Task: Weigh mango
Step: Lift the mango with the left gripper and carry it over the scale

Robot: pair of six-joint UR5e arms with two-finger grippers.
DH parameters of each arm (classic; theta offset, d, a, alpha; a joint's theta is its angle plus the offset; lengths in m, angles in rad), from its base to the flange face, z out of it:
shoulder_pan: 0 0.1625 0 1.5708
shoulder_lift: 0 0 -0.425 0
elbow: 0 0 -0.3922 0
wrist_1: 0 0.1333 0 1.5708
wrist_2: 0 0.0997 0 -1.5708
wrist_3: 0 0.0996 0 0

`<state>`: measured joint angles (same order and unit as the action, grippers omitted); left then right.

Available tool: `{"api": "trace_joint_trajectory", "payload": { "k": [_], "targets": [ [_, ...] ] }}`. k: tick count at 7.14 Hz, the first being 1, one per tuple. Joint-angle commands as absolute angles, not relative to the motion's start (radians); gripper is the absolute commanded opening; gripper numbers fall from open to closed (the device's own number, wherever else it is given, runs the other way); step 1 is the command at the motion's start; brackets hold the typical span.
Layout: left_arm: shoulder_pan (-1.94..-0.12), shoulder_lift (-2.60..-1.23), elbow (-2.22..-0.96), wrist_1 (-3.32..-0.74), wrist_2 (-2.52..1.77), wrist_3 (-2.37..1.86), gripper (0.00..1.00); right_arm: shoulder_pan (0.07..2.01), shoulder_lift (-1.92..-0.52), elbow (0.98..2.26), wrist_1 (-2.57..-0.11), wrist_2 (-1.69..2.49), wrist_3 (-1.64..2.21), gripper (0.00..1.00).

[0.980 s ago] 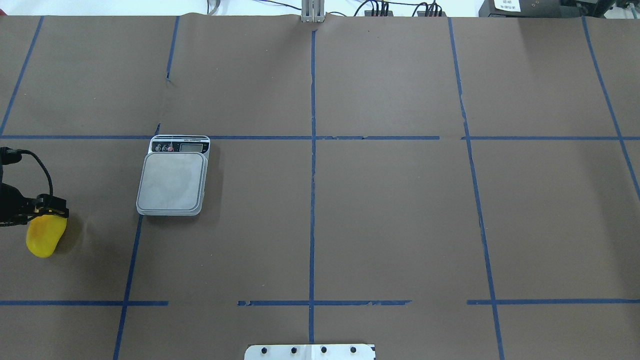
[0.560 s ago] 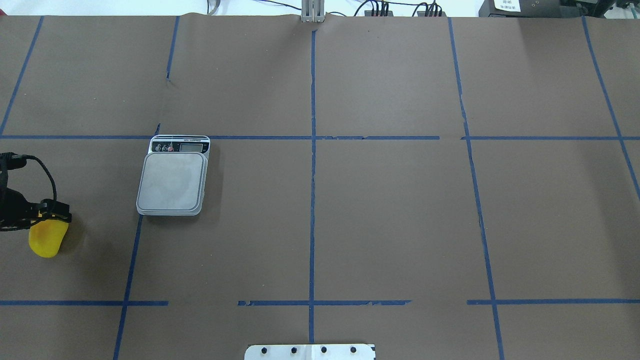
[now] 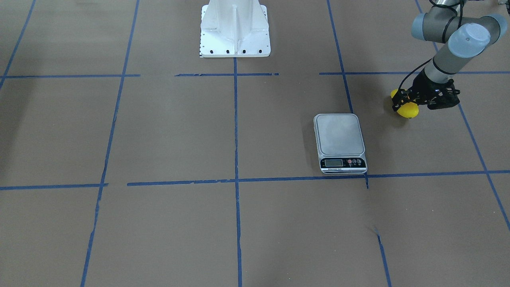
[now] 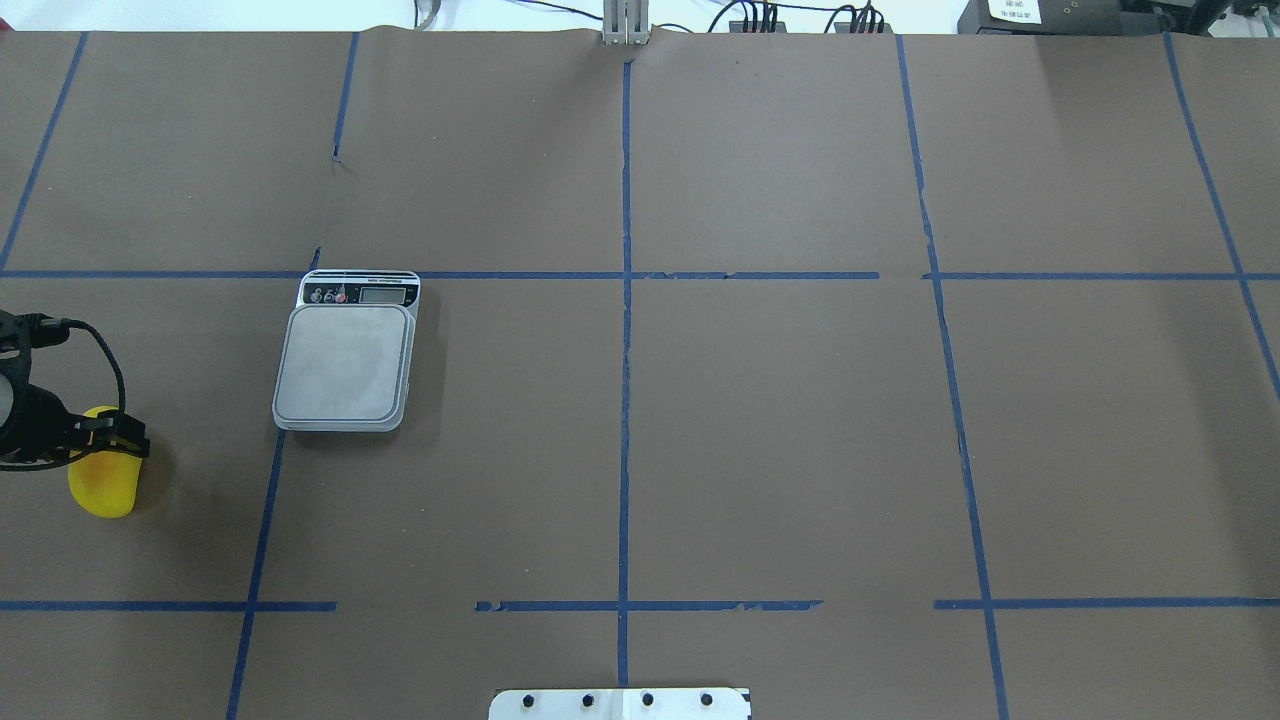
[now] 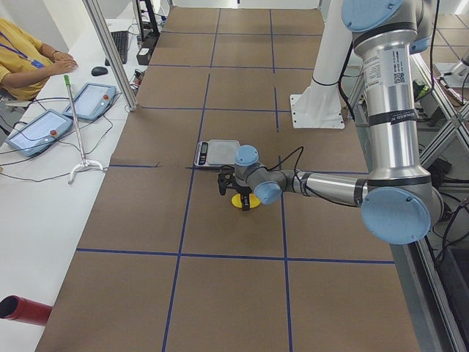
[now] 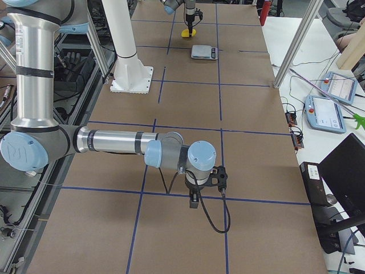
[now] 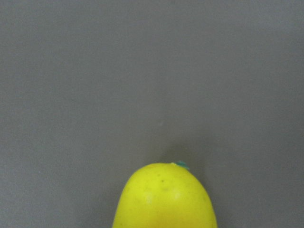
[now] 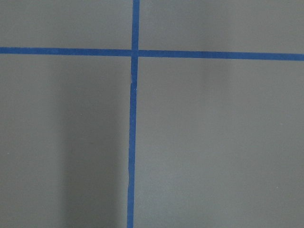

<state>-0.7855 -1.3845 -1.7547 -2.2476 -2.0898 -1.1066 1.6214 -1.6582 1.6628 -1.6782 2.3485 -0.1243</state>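
Next, my left gripper lets go of the yellow mango on the middle of the scale's bare platform (image 3: 344, 134).
The yellow mango (image 4: 100, 487) is at the top view's left edge, in my left gripper (image 4: 95, 440), which holds it and straddles its middle. It also shows in the front view (image 3: 407, 110), the exterior left view (image 5: 240, 200) and the left wrist view (image 7: 164, 199), where its rounded end hangs over bare brown paper. The scale (image 4: 345, 365) lies flat to the right of the mango, platform bare, display end away from me; it also shows in the front view (image 3: 339, 135). My right gripper (image 6: 205, 191) hovers over a tape crossing far from the scale; I cannot tell if it is open or shut.
Brown paper with blue tape lines covers the table. The robot's white base (image 3: 235, 32) stands at the near middle edge. A person and control tablets (image 5: 44, 121) are beyond the far side of the table.
My left gripper has moved a little to the right with the mango, and the mango has turned from slanted to more upright in the overhead view.
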Motion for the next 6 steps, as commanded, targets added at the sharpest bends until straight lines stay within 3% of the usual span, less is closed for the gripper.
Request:
{"api": "trace_joint_trajectory", "payload": {
  "k": [1,3,6],
  "targets": [
    [-0.796,-1.388,-1.828,-2.238,-2.097,-1.104,0.0,1.621,-1.658,1.663,-1.678,2.349,-0.124,1.0],
    [-0.842,-1.473,-1.864,-2.191,-2.111,-1.112,0.0,1.621,-1.658,1.663,-1.678,2.349,-0.124,1.0],
    [-0.847,-1.84,-1.755,-1.878,-2.102,-1.115,0.0,1.621,-1.658,1.663,-1.678,2.349,-0.124,1.0]
  ]
}}
